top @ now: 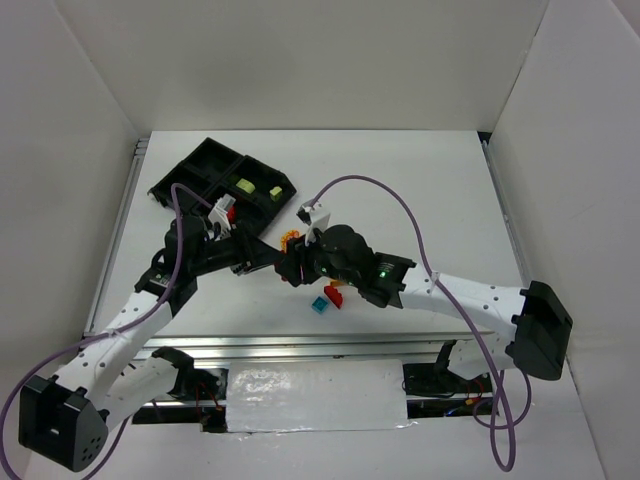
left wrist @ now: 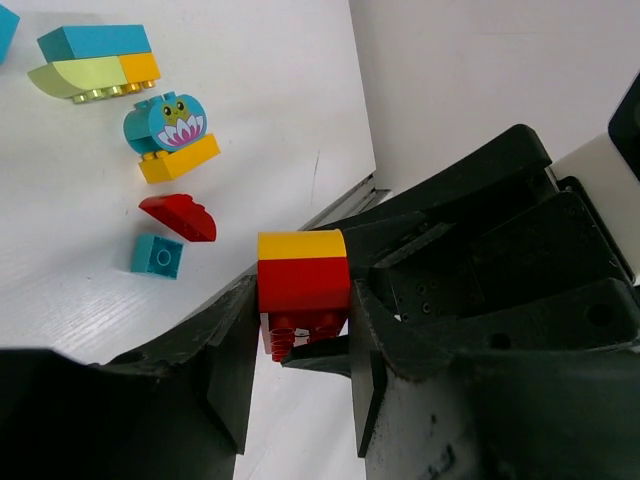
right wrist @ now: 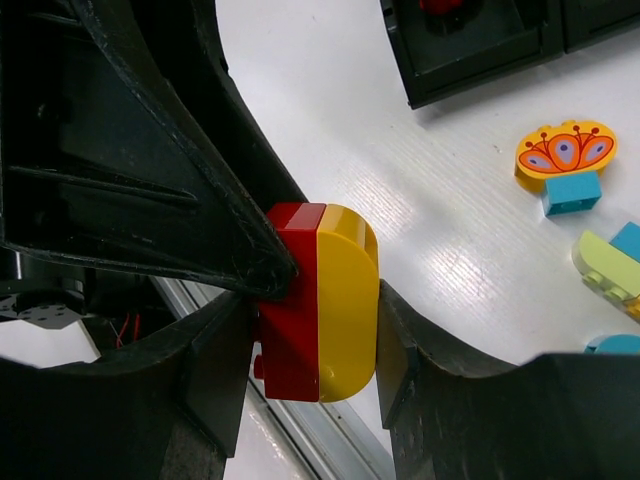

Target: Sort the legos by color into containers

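The robot's left gripper should release the red part in the black tray (top: 243,230), close to the tray's front corner beside the red lego.
A red-and-yellow lego (left wrist: 303,285) is held between both grippers, above the table in front of the tray. My left gripper (left wrist: 303,300) is shut on its red part. My right gripper (right wrist: 315,320) is shut on the same lego (right wrist: 330,300), across its red and yellow halves. The two grippers (top: 262,255) (top: 305,262) meet tip to tip. The black tray (top: 190,172) lies at the back left, with two pale green legos (top: 274,191) in its right compartment.
Loose legos lie under the right arm: a small teal one (top: 319,304), a red curved one (top: 333,295), an orange butterfly piece (right wrist: 565,155), a frog piece (left wrist: 170,130) and a teal-green-yellow stack (left wrist: 95,62). The table's front rail (top: 300,345) is close by.
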Motion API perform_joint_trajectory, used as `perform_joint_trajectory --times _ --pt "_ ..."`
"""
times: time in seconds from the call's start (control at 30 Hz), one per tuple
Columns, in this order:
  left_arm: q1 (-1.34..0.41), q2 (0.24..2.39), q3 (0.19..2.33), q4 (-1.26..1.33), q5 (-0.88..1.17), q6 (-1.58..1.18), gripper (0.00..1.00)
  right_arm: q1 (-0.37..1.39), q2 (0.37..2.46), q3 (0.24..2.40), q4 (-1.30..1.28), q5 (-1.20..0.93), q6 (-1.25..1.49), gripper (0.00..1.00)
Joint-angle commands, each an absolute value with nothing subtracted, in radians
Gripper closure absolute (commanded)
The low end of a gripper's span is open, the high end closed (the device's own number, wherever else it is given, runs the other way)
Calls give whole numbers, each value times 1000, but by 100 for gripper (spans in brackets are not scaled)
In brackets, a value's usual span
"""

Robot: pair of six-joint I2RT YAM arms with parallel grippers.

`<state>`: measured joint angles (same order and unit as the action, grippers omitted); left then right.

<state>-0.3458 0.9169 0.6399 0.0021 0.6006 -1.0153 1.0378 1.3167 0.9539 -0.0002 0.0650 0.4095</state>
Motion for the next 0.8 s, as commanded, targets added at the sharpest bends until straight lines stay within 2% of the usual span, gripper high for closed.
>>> perform_joint_trajectory --times 0.0,0.03,0.07,0.2,0.37,0.57,0.77 --pt "-354 914 664 49 617 -959 100 1043 1299 997 64 9 433 85" --pt "-354 910 669 46 614 -950 100 1036 1296 993 72 -3 436 64" --pt "-353 907 681 40 608 -939 100 1029 1289 973 80 -32 440 3" --pt "-353 888 724 3 580 -836 100 908 1224 901 124 -265 483 0" --pt "-348 893 759 11 695 -738 100 704 1105 758 201 -713 462 1" --pt "-353 885 741 147 947 -701 100 675 991 709 279 -900 455 2" --pt "-354 847 730 237 1034 -747 100 673 1032 707 411 -939 540 8"
